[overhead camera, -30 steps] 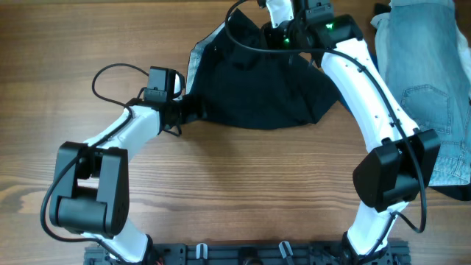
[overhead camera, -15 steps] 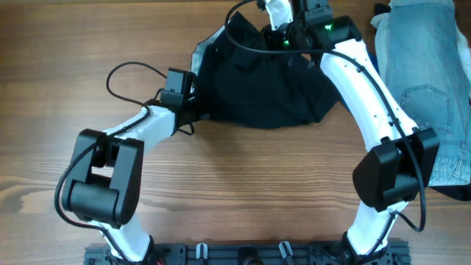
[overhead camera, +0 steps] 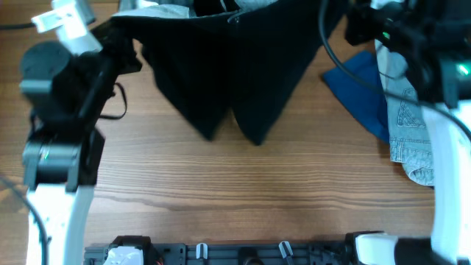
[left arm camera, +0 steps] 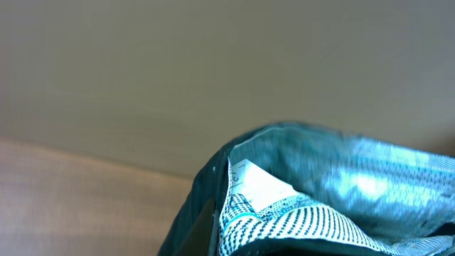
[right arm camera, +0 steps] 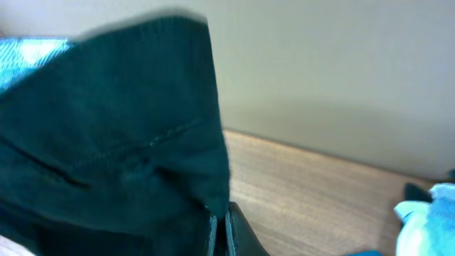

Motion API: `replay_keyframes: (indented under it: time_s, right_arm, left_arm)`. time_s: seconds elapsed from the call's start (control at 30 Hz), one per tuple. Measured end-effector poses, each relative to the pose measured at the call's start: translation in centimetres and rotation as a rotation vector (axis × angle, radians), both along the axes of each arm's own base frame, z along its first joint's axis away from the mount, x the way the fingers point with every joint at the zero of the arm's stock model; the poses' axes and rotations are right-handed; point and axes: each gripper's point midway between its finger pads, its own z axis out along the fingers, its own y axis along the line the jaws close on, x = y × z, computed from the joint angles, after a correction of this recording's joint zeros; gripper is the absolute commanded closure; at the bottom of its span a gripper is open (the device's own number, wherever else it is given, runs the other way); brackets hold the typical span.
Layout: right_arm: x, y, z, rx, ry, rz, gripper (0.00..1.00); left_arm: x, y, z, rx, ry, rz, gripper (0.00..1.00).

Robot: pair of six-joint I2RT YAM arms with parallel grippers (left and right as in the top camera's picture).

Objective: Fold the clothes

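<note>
The robot's right gripper is pinching the side of the black garment below the waistband, so it should open and take the waistband's corner [right arm camera: 189,30] before the robot lays the garment flat.
The clothes [overhead camera: 221,66], a black garment, hang above the table stretched between both raised arms, two legs pointing down toward the front. My left gripper [overhead camera: 126,33] is shut on the left top corner. In the left wrist view the pale patterned inner waistband [left arm camera: 298,213] and a white label fill the space at my left gripper [left arm camera: 215,238]. My right gripper [overhead camera: 344,22] is shut on the right top corner. In the right wrist view black fabric [right arm camera: 106,142] is pinched between the closed fingers of my right gripper [right arm camera: 219,224].
A bright blue cloth [overhead camera: 360,81] lies on the wooden table at the right, partly under light-blue denim jeans [overhead camera: 408,125] along the right edge. A black rack [overhead camera: 243,254] runs along the table's front edge.
The left gripper moved in and shut on the garment's left edge. Both arms then rose, lifting the garment off the table so it hangs spread between them.
</note>
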Motion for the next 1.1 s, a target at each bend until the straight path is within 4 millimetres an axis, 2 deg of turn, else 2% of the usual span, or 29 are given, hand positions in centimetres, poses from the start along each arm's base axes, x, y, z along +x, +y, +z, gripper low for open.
replay_keyframes:
  time_s: [0.03, 0.1, 0.13, 0.17, 0.27, 0.3, 0.33, 0.37, 0.4, 0.43, 0.47, 0.57, 0.63, 0.67, 0.83, 0.93, 1.0, 1.03, 1.07, 1.1]
  right_arm:
    - [-1.4, -0.4, 1.6, 0.002, -0.037, -0.008, 0.96]
    - [-4.0, -1.0, 3.9, 0.006, -0.091, -0.019, 0.96]
    - [-6.5, -1.2, 5.7, 0.007, -0.135, -0.023, 0.96]
    - [-7.9, -1.3, 6.5, 0.008, -0.153, -0.023, 0.96]
    - [-11.8, -1.5, 7.6, 0.01, -0.173, -0.023, 0.94]
    - [-13.6, -1.6, 8.4, 0.012, -0.196, -0.023, 0.85]
    - [-14.0, -1.4, 8.1, 0.014, -0.175, -0.011, 0.73]
    - [-13.9, -1.1, 7.4, 0.021, -0.144, 0.004, 0.64]
    - [-12.7, -0.3, 6.0, 0.04, -0.081, 0.049, 0.52]
    - [-11.8, 0.3, 5.0, 0.044, -0.045, 0.08, 0.45]
    - [-10.0, 1.5, 3.0, 0.072, 0.037, 0.146, 0.42]
    - [-6.6, 3.9, -1.3, 0.148, 0.199, 0.277, 0.34]
    - [-5.2, 5.0, -3.1, 0.171, 0.25, 0.323, 0.34]
    - [-4.0, 6.0, -4.5, 0.182, 0.288, 0.355, 0.34]
    - [1.1, 10.5, -12.0, 0.224, 0.426, 0.465, 0.33]
    - [2.9, 12.5, -14.8, 0.241, 0.459, 0.492, 0.32]
    - [3.5, 13.7, -17.6, 0.259, 0.529, 0.495, 0.32]
    - [3.3, 14.0, -19.3, 0.263, 0.589, 0.492, 0.27]
    - [2.8, 14.4, -21.0, 0.267, 0.662, 0.484, 0.18]
    - [2.5, 14.6, -21.8, 0.266, 0.695, 0.484, 0.05]
  left_arm:
    - [-1.5, 0.1, 1.9, 0.005, -0.052, -0.001, 0.96]
    - [-3.5, 0.2, 3.8, 0.009, -0.107, -0.001, 0.96]
    - [-4.8, 0.3, 4.9, 0.011, -0.139, -0.002, 0.96]
    - [-6.4, 0.4, 6.4, 0.012, -0.186, 0.002, 0.96]
    - [-10.5, 0.8, 9.1, 0.014, -0.282, 0.015, 0.96]
    - [-13.8, 1.1, 11.3, 0.012, -0.363, 0.021, 0.96]
    - [-14.9, 1.1, 12.3, 0.011, -0.396, 0.021, 0.96]
    - [-14.9, 1.1, 12.5, 0.01, -0.399, 0.021, 0.96]
    - [-14.3, 1.1, 12.2, 0.011, -0.384, 0.021, 0.96]
    - [-12.9, 1.0, 11.4, 0.014, -0.35, 0.02, 0.96]
    - [-11.1, 0.9, 10.5, 0.016, -0.313, 0.02, 0.96]
    - [-6.4, 0.7, 9.0, 0.02, -0.265, 0.018, 0.96]
    - [-4.2, 0.3, 8.2, 0.02, -0.248, 0.006, 0.96]
    - [-2.8, -0.7, 7.7, 0.018, -0.242, -0.026, 0.96]
    - [-0.4, -3.7, 4.5, 0.018, -0.147, -0.112, 0.96]
    - [0.5, -4.7, 2.4, 0.023, -0.08, -0.136, 0.96]
    - [1.6, -5.1, 0.9, 0.027, -0.038, -0.142, 0.96]
    - [2.0, -5.2, 0.4, 0.028, -0.027, -0.142, 0.96]
    - [2.4, -5.2, 0.0, 0.029, -0.014, -0.142, 0.96]
    - [2.8, -5.3, -0.5, 0.031, -0.001, -0.142, 0.96]
